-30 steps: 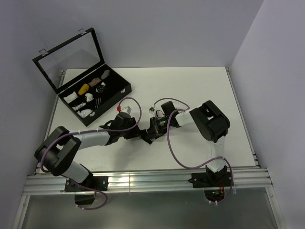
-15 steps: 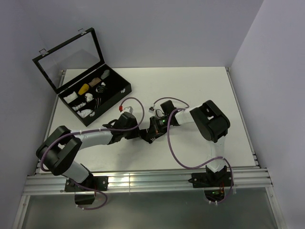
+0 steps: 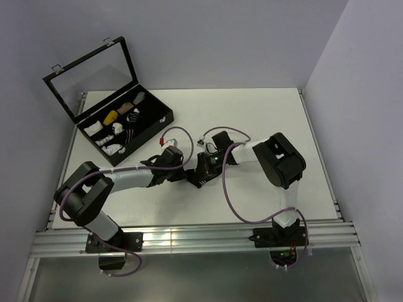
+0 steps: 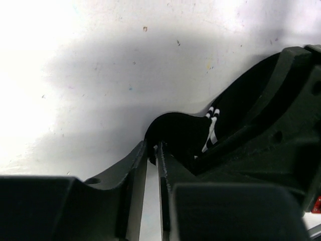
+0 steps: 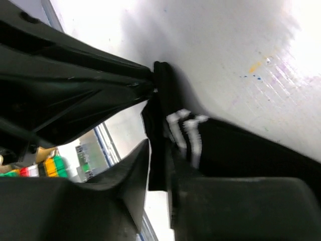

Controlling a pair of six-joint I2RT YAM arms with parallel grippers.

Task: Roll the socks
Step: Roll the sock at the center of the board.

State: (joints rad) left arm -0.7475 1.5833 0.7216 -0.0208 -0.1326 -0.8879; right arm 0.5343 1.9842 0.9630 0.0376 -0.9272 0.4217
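The socks' striped cuff is bunched up next to my left gripper, so my right gripper needs to open and grab the cuff's free edge (image 5: pixel 157 173) again to keep folding and rolling it up.
The socks (image 3: pixel 194 182) are a small black heap mid-table, wedged between my two grippers. In the left wrist view the black socks (image 4: pixel 180 131) show thin white stripes, and my left gripper (image 4: pixel 153 148) has its jaws drawn to a narrow slit with a bit of the sock's edge at the tips. In the right wrist view the striped socks (image 5: pixel 241 145) lie against the table. A flap of them hangs between the jaws of my right gripper (image 5: pixel 160 148), which stand slightly apart. From above, the left gripper (image 3: pixel 186 174) and right gripper (image 3: pixel 201 175) meet tip to tip.
An open black case (image 3: pixel 155 117) with a clear lid (image 3: pixel 91 75) sits at the far left, holding small white, yellow and tan bundles (image 3: pixel 116 126). Both arms' cables loop over the table's middle. The aluminium rail (image 3: pixel 189 239) runs along the near edge.
My left gripper has slid right, toward the right gripper, and narrowed its jaws onto the sock's edge. The right gripper's jaws have parted a little from shut.
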